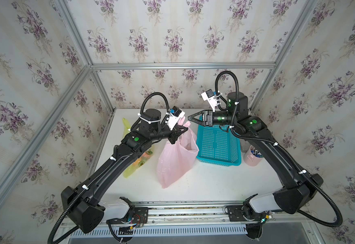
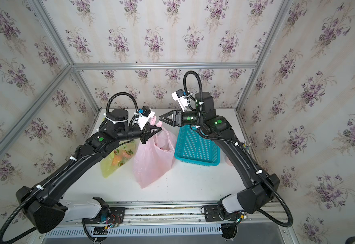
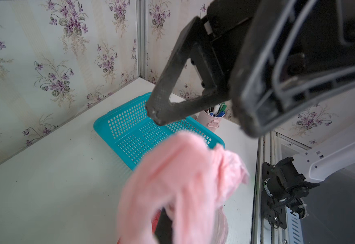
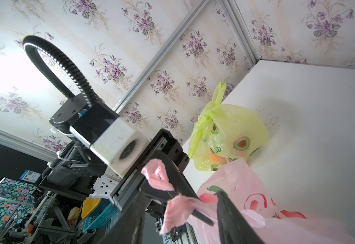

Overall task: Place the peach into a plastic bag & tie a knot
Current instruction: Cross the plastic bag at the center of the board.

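Observation:
I see the pink bag's handle looped around my left gripper's fingers, so next I pinch the plastic (image 4: 207,207) beside those fingertips with my right gripper and pull the loop off toward the basket.
A pink plastic bag (image 1: 176,162) (image 2: 153,164) hangs over the white table, its lower end resting on the table. My left gripper (image 1: 185,129) (image 2: 159,129) is shut on the bag's bunched handles (image 4: 176,209), which wrap around its fingers. In the left wrist view the blurred pink plastic (image 3: 183,179) covers the jaws. My right gripper (image 1: 189,117) (image 2: 160,117) stands open just beyond the left fingertips, above them. Its fingers (image 4: 229,215) straddle the left gripper's tip (image 4: 206,220) and hold nothing. The peach is hidden.
A tied yellow bag (image 1: 138,162) (image 4: 229,131) with fruit lies under my left arm. A teal basket (image 1: 217,161) (image 3: 134,131) stands right of the pink bag. Right of the basket a pink cup (image 1: 251,156) (image 3: 211,119) holds pens. Walls enclose three sides.

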Robot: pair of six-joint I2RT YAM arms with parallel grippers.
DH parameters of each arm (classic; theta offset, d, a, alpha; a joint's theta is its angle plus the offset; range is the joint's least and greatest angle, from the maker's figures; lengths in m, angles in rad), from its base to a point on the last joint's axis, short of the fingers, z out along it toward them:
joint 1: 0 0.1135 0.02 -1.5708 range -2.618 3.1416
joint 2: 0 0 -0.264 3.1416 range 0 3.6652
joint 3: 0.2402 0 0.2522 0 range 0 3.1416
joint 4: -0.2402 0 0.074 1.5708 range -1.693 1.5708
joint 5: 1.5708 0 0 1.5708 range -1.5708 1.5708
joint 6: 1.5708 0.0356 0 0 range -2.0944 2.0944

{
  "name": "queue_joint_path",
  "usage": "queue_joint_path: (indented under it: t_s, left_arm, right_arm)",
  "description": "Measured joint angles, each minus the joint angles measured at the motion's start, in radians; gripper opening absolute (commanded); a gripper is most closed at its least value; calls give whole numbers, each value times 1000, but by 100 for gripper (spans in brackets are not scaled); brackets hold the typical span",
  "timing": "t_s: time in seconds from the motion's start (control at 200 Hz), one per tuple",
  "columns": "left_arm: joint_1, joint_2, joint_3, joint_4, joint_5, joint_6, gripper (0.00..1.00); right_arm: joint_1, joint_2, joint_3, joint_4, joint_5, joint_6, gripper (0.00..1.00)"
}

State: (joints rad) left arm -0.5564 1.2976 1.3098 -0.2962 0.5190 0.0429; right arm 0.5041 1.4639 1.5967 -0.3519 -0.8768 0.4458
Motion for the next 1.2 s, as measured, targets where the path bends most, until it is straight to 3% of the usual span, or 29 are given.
queue_joint_path:
  t_s: [0.215, 0.335, 0.49, 0.639, 0.839, 1.199]
  left_arm:
    - [0, 11, 11, -20, 10, 1, 0]
    - [0, 15, 12, -29, 11, 1, 0]
    - [0, 15, 13, -31, 16, 2, 0]
    - [-1, 15, 15, -34, 18, 7, 0]
    - [-1, 12, 17, -57, 11, 8, 10]
    - [-1, 3, 11, -56, 0, 8, 10]
  right_arm:
    - [24, 37, 34, 16, -24, 3, 50]
    - [26, 59, 51, 17, -29, 5, 42]
    - [69, 90, 67, 18, -33, 14, 26]
    - [67, 109, 69, 25, -35, 26, 0]
    - [62, 100, 28, 45, -2, 26, 0]
    - [-13, 66, -61, 106, 47, 54, 0]
